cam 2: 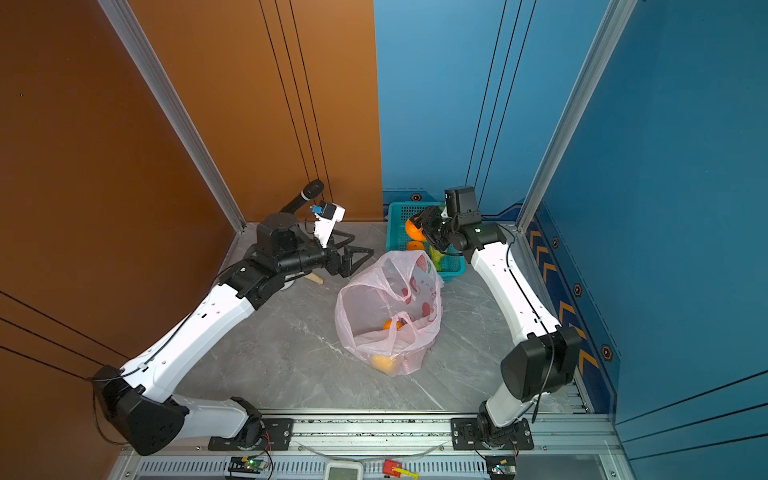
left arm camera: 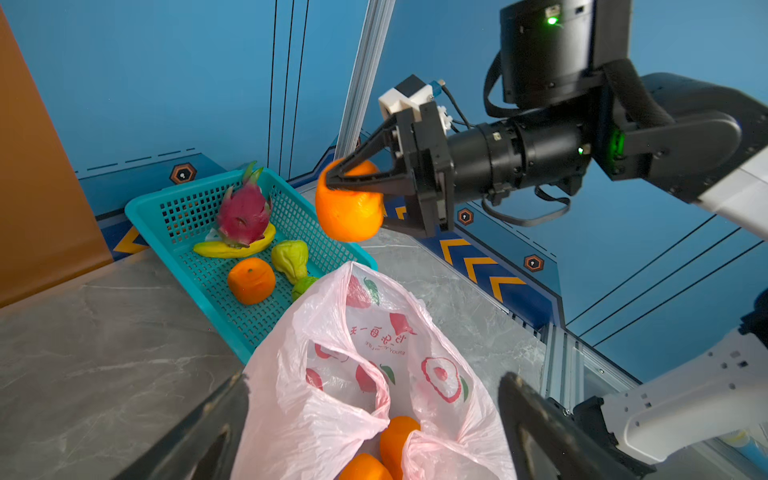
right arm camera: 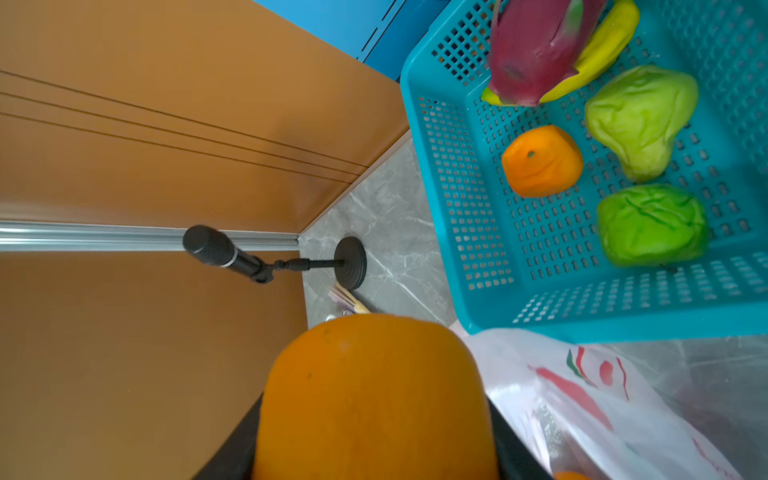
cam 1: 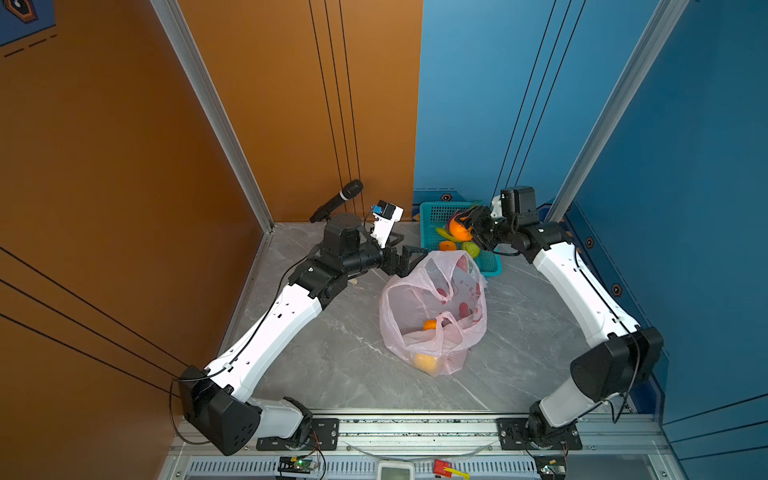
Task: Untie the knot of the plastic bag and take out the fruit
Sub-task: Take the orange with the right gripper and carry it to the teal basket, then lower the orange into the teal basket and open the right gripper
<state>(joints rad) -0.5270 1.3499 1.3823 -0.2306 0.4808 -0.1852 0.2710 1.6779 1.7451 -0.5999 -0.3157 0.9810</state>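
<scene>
My right gripper needs to let go of the orange tangerine in the teal basket's far corner [cam 1: 434,225] [right arm camera: 471,82], beside the dragon fruit.
The pink plastic bag [cam 1: 432,307] [cam 2: 386,307] [left arm camera: 357,374] stands on the table with its mouth open and its handle loops loose; the knot is out of view. Two orange tangerines [left arm camera: 399,436] and a yellowish fruit [cam 1: 426,363] lie inside. My left gripper [cam 1: 411,262] [left arm camera: 370,415] is open, its fingers in the air beside the bag without gripping it. My right gripper [cam 1: 463,228] [left arm camera: 345,203] [right arm camera: 374,436] is shut on an orange tangerine [left arm camera: 349,216] [right arm camera: 374,395], held in the air above the teal basket's near end.
The teal basket [cam 1: 430,210] [left arm camera: 153,199] [right arm camera: 419,124] behind the bag holds a dragon fruit [left arm camera: 245,212], a banana [left arm camera: 232,249], a tangerine [left arm camera: 251,280] and two green fruits [right arm camera: 642,116]. A microphone on a stand [cam 1: 338,199] [right arm camera: 220,251] stands in the back left corner.
</scene>
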